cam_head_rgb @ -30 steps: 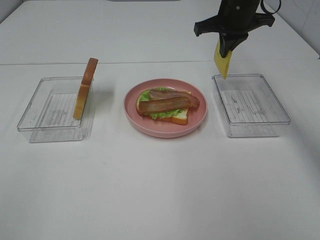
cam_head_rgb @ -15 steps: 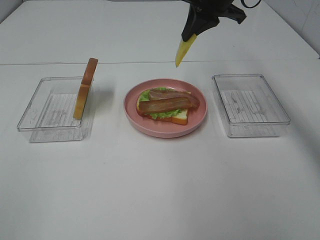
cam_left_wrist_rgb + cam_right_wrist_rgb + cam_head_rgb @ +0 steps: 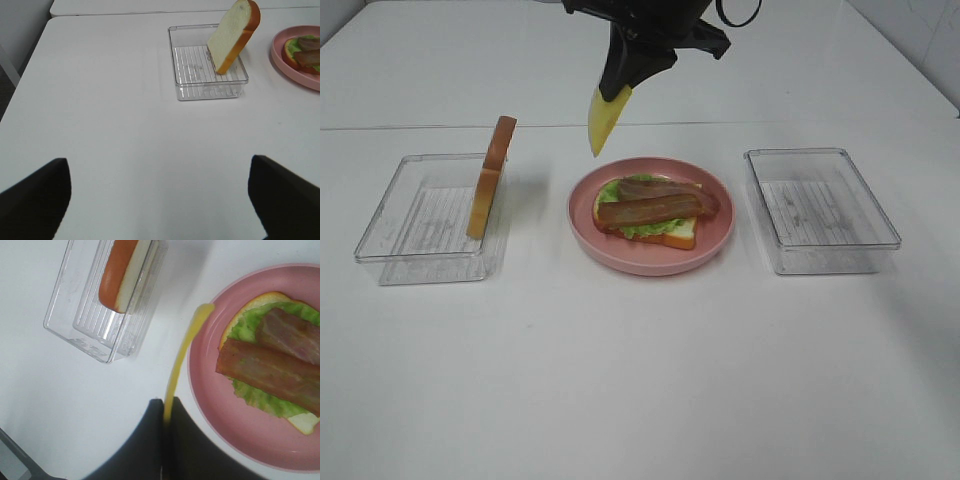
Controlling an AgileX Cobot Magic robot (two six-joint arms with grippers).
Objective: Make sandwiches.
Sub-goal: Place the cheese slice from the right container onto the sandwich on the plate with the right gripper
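Observation:
My right gripper will release the yellow cheese slice across the middle of the two bacon strips (image 3: pixel 654 204) (image 3: pixel 287 362) on the sandwich.
On the pink plate (image 3: pixel 715 235) lies an open sandwich (image 3: pixel 650 212): a white bread slice with green lettuce and two bacon strips; it also shows in the right wrist view (image 3: pixel 270 367). My right gripper (image 3: pixel 618 85) is shut on a yellow cheese slice (image 3: pixel 601 120) that hangs above the table just left of the plate's far edge; the cheese (image 3: pixel 182 360) hangs edge-on in the right wrist view. A second bread slice (image 3: pixel 491 176) leans upright in the left clear tray (image 3: pixel 395 215). My left gripper (image 3: pixel 160 200) is open over bare table, well away from the tray.
An empty clear tray (image 3: pixel 820 208) stands right of the plate. The left tray with the bread slice (image 3: pixel 234 35) also shows in the left wrist view, with the plate's edge (image 3: pixel 290 62) beside it.
My right gripper has carried the cheese slice leftward, from above the right tray, past the plate's far side, to above the plate's left edge. The rest has not moved.

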